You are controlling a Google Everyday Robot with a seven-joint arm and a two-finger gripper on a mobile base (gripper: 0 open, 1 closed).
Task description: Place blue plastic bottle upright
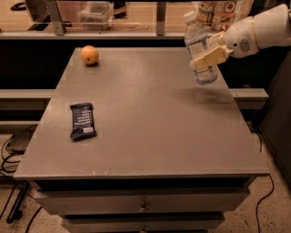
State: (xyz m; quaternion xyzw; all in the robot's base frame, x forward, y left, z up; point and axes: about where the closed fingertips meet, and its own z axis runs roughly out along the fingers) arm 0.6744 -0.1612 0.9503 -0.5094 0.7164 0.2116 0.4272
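Note:
Next, I set the plastic bottle upright with my gripper on the grey table [192,93], near the table's side edge by my arm.
The plastic bottle [199,48] is clear, with a white cap and a pale label. It hangs above the far right part of the grey table [145,132], nearly upright with the cap tilted slightly left. My gripper [208,55] is shut on the bottle's middle, its cream fingers [210,56] across the label, reaching in from the right on the white arm [257,32]. The bottle's base is above the tabletop, not touching it.
An orange [89,54] sits at the table's far left. A dark blue snack-bar wrapper [82,120] lies flat at the left middle. A shelf with a clear container [95,13] runs behind the table. Drawers are below the front edge.

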